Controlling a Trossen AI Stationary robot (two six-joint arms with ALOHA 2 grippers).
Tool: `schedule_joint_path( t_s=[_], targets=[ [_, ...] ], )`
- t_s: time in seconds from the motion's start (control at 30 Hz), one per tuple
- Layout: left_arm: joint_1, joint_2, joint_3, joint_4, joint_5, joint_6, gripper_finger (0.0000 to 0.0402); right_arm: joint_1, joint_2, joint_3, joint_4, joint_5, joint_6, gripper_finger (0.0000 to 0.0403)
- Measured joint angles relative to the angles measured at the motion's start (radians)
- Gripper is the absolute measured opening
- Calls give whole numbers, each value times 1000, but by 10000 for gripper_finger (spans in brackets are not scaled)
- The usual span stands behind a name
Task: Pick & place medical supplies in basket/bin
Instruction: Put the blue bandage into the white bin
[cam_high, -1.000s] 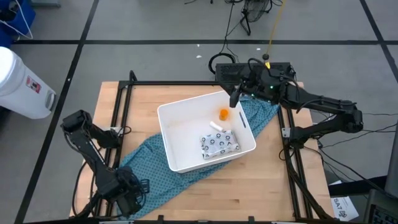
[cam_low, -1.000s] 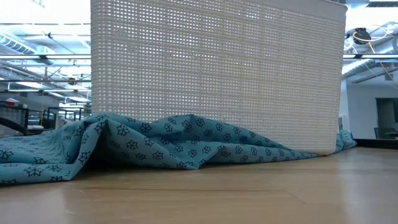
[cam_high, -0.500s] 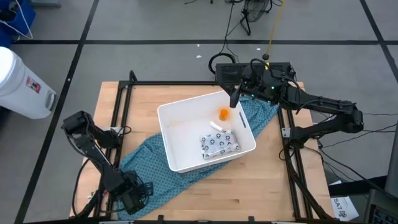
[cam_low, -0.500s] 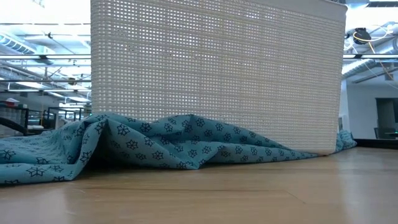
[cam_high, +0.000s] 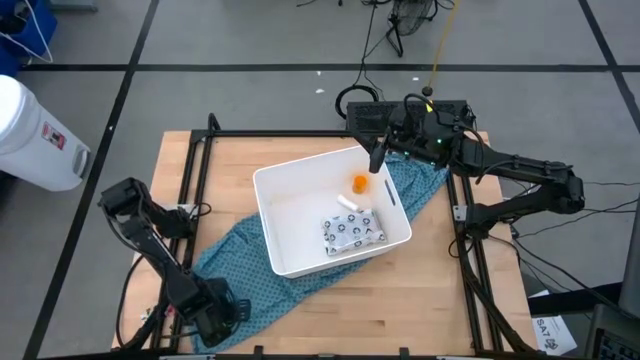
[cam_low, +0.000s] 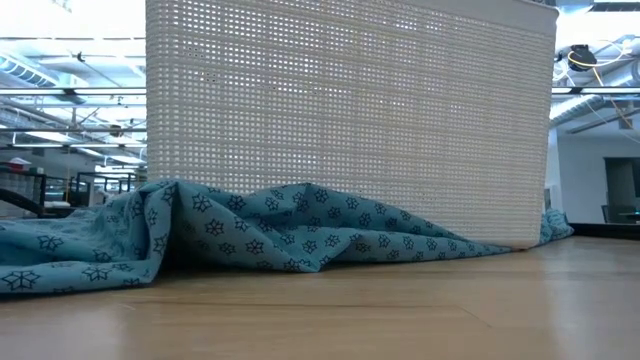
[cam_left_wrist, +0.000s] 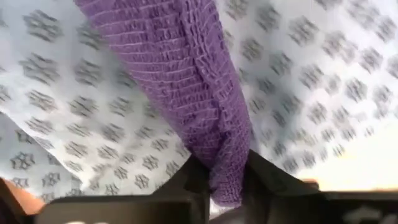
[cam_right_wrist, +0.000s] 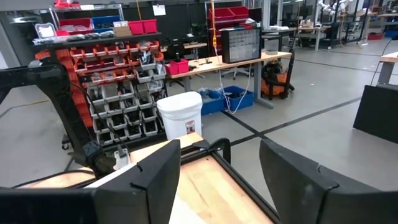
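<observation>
Next, I set the purple ribbed bandage in the white tub (cam_high: 311, 200) beside the tiny white tube with my left gripper.
The white tub (cam_high: 290, 195) stands on the teal patterned cloth (cam_high: 245, 275) at mid-table. Inside it lie an orange bottle (cam_high: 359, 182), a tiny white tube (cam_high: 347, 204) and a white packet with dark printed motifs (cam_high: 352, 231). A blue ribbed bandage shows at the cloth's near-left end, in my left gripper. The low view has the tub's meshed wall (cam_low: 350, 120) resting on the rumpled cloth (cam_low: 250, 230). My left gripper (cam_high: 215, 312) is at the cloth's near-left end, shut on the blue bandage. My right gripper (cam_high: 377, 157) hovers open above the tub's far rim, and its wrist view (cam_right_wrist: 221, 180) looks out into the room. My left gripper (cam_left_wrist: 227, 180) pinches the blue ribbed bandage (cam_left_wrist: 221, 149) between its two fingers (cam_left_wrist: 193, 180), at the cloth's near-left end. The blue bandage runs away from the fingers and the patterned cloth spreads on both sides. Whether it is one layer or several does not show.
A white cylindrical container with a red label (cam_high: 35, 125) stands on the floor off the table's left. Black frame rails (cam_high: 200, 150) border the table. Bare wood (cam_high: 400, 290) lies near-right of the tub. Cables and a dark box (cam_high: 370, 105) sit beyond the far edge.
My left gripper has shifted a little toward the table's right along the near edge, shut on the blue bandage. The cloth's near-left end has moved with it and its folds there have changed shape. The tub, its contents and the right arm have stayed put.
</observation>
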Motion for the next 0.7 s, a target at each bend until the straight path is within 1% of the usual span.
schedule_joint_path(
  t_s=[0.07, 0.13, 0.23, 0.33, 0.37, 0.5, 0.6, 0.63, 0.7],
  targets=[
    [-1, -4, 18, -4, -4, 22, 50, 0, 0, 0, 0, 0, 0, 210],
    [-2, -12, 47, -50, -40, 25, 50, 0, 0, 0, 0, 0, 0, 210],
    [1, -61, 114, -182, -158, 26, 50, 0, 0, 0, 0, 1, 0, 210],
    [28, -116, 190, -375, -226, 45, 50, 0, 0, 0, 4, 1, 0, 210],
    [35, -139, 220, -458, -269, 46, 50, 0, 0, 0, 4, 1, 0, 210],
    [79, -231, 363, -774, -543, 78, 50, 0, 0, 1, 4, 1, 0, 210],
    [163, -281, 473, -952, -668, 175, 50, 0, 0, 1, 3, 1, 0, 210],
    [200, -297, 506, -973, -698, 231, 50, 0, 0, 1, 4, 1, 0, 210],
    [294, -342, 539, -955, -743, 423, 50, 0, 0, 1, 4, 1, 0, 210]
  ],
)
